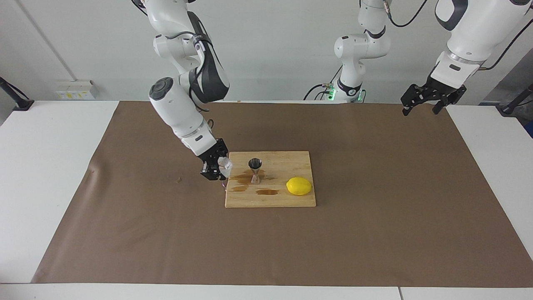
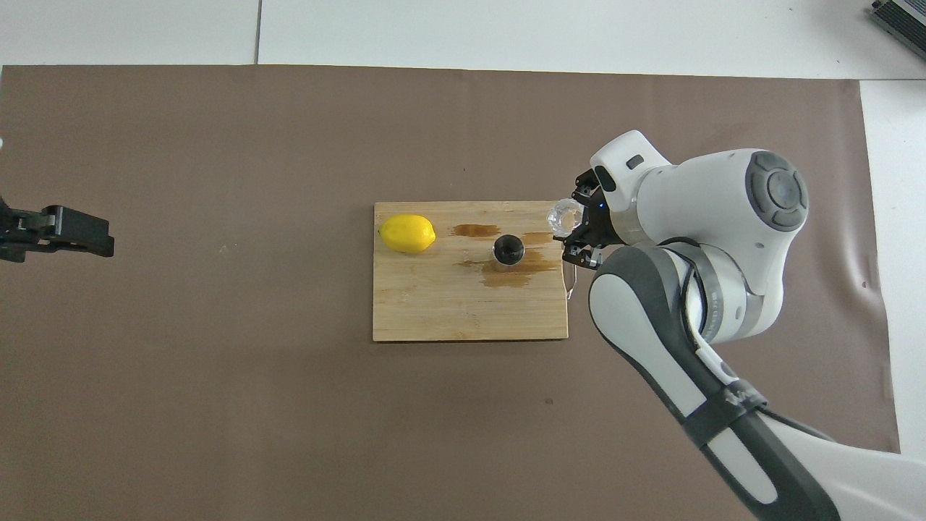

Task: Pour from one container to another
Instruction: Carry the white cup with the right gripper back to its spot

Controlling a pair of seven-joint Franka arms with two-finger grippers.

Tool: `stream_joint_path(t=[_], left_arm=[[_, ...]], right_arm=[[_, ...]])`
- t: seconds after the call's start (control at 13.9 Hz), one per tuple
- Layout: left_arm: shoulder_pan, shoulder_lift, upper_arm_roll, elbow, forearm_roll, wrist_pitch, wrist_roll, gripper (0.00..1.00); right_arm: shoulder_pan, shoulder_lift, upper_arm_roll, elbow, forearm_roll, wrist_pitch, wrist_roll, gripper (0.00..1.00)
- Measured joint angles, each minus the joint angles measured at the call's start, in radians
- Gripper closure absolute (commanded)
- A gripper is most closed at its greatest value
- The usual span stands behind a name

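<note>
The robot's right gripper should set the small clear cup down on the brown mat, well out (image 2: 673,268) past the handle of the cutting board.
My right gripper (image 1: 219,166) (image 2: 571,221) is shut on the small clear cup (image 1: 225,165) (image 2: 563,215). It holds the cup in the air over the edge of the wooden cutting board (image 1: 291,160) (image 2: 434,311) at the right arm's end. The steel jigger (image 1: 255,170) (image 2: 508,250) stands upright on the board, a short way from the cup, amid dark wet patches (image 1: 266,192) (image 2: 515,271). My left gripper (image 1: 424,101) (image 2: 65,230) waits open in the air over the left arm's end of the brown mat.
A yellow lemon (image 1: 299,186) (image 2: 407,233) lies on the board beside the jigger, toward the left arm's end. A brown paper mat (image 1: 374,233) (image 2: 217,398) covers the white table. A small crumb (image 1: 178,180) lies on the mat toward the right arm's end.
</note>
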Motion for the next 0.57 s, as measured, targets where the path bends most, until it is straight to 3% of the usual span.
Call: stream_joint_path(t=[0.22,0.57], left_arm=[[0.0,0.0,0.0,0.0,0.0,0.0,0.0,0.0],[0.0,0.0,0.0,0.0,0.0,0.0,0.0,0.0]], right_arm=[[-0.091,-0.005,-0.001,-0.015,0.066,-0.045,-0.147,0.6],[-0.207,-0.026,-0.002,-0.135,0.149,-0.048,-0.36,0.6]])
